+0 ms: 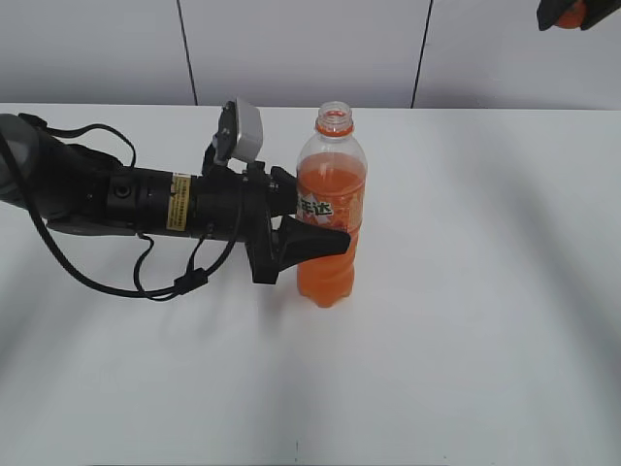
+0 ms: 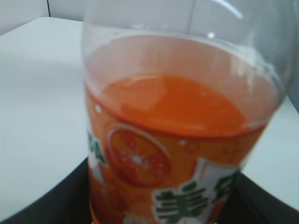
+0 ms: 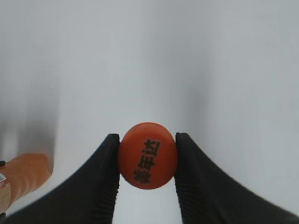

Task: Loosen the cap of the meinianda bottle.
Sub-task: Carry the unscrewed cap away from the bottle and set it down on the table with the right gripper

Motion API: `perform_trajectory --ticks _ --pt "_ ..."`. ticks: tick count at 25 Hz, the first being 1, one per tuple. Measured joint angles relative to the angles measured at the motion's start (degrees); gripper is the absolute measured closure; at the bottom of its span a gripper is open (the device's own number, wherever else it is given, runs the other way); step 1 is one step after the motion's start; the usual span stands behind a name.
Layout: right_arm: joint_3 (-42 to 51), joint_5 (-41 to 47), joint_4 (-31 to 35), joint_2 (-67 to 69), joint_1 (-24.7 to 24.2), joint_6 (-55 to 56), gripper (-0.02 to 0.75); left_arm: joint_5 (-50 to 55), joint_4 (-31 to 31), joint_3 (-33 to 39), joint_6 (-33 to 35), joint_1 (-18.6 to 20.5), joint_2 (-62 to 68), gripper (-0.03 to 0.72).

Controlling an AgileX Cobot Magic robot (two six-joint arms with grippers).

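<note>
The robot's right gripper needs to set the orange cap down on the white table (image 1: pixel 475 262), on the far side of the meinianda bottle from the left gripper.
The meinianda bottle (image 1: pixel 331 209) stands upright on the white table, its mouth open with no cap on it. It fills the left wrist view (image 2: pixel 177 140), showing orange soda and the orange label. My left gripper (image 1: pixel 310 228) is shut on the bottle at its label, coming in from the left. My right gripper (image 3: pixel 147 158) is shut on the orange cap (image 3: pixel 147 155), held between both fingers high above the table. The cap (image 1: pixel 571 14) and gripper show at the top right corner of the exterior view. Part of the bottle shows at the right wrist view's lower left (image 3: pixel 23 179).
The white table (image 1: pixel 485 291) stretches around the bottle. A grey panelled wall (image 1: pixel 291 49) runs behind it. The left arm and its cables (image 1: pixel 126 204) lie across the table's left side.
</note>
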Motion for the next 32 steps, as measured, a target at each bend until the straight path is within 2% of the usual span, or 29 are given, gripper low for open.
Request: perform_trajectory --ticks 9,17,26,32 --pt "0.05 -2.99 0.23 6.54 -1.85 -0.68 0.466 -0.61 0.7 0.0 0.0 0.0 0.0 0.261" --pt "1.05 -7.73 7.93 13.33 -1.85 -4.8 0.466 -0.72 0.76 0.0 0.0 0.0 0.0 0.261" --pt "14.99 -17.66 8.24 13.84 -1.85 -5.09 0.466 -0.72 0.81 0.0 0.0 0.0 0.0 0.261" --pt "26.81 -27.72 8.43 13.84 -1.8 -5.09 0.466 -0.72 0.81 0.0 0.0 0.0 0.0 0.261"
